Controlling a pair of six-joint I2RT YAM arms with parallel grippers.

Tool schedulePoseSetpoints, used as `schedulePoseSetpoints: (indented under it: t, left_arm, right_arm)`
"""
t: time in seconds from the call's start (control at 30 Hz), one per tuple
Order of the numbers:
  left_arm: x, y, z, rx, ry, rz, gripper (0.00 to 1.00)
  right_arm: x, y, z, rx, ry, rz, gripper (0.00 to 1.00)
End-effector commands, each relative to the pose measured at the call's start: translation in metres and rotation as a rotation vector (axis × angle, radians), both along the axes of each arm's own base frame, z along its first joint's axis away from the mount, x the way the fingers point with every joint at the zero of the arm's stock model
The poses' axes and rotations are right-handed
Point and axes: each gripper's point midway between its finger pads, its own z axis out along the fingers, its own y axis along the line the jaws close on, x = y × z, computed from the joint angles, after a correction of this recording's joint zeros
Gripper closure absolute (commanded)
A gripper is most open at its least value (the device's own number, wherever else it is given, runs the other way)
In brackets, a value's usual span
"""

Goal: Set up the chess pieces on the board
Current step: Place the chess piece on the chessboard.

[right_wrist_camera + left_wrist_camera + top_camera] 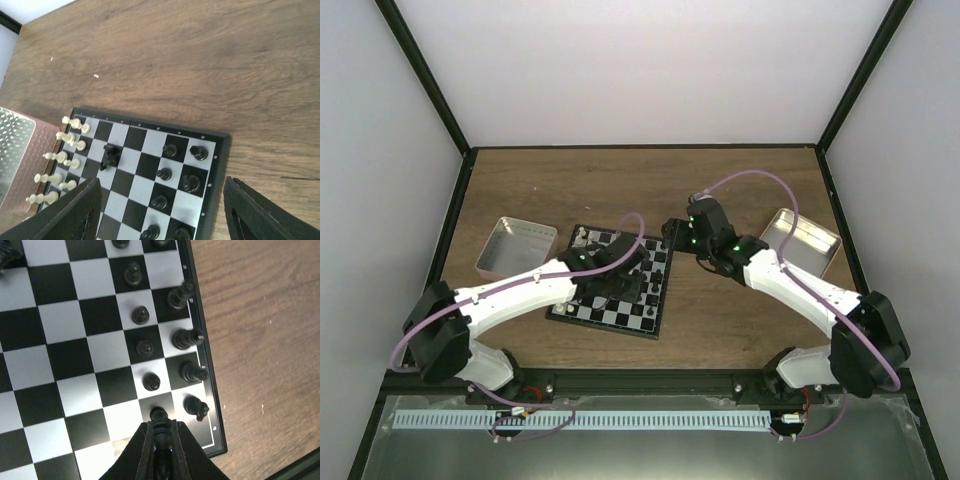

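Note:
I need to release the black chess piece with my left gripper on the empty white square in the black edge row (661,266) (165,268).
The board (606,321) lies at mid-table under both arms. My left gripper (161,429) is shut on a black chess piece (159,414), whose base hangs over a dark square near the board's (75,340) corner, beside a black knight (196,407). Black pawns (145,346) and taller black pieces (187,338) stand in two rows along that edge. My right gripper (162,200) is open and holds nothing, hovering above the board's (135,175) black-piece end. Cream pieces (65,156) line the opposite edge. One black piece (110,156) sits alone mid-board.
A pinkish shallow tin (516,247) sits left of the board, also in the right wrist view (20,155). A second shallow tin (800,240) lies at the right, behind the right arm. Bare wooden table surrounds the board, with enclosure walls on three sides.

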Motion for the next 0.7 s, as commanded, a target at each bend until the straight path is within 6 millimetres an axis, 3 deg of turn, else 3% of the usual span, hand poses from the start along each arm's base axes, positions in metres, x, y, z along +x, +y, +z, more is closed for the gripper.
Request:
schedulePoseSetpoints:
  t: [0.0,0.2,0.67]
  left_arm:
    - [-0.020,0.009,-0.006,0.139,0.037,-0.057,0.96]
    - [-0.035,-0.001,-0.018,0.183,0.061,-0.105,0.96]
    - [-0.032,-0.004,-0.029,0.213,0.055,-0.118,0.95]
  right_arm:
    - [0.007,-0.028,0.009,-0.022,-0.043,-0.106,0.32]
    - [0.008,-0.039,0.006,-0.020,-0.040,-0.142,0.31]
    - [0.004,-0.041,-0.003,-0.022,-0.021,-0.144,0.31]
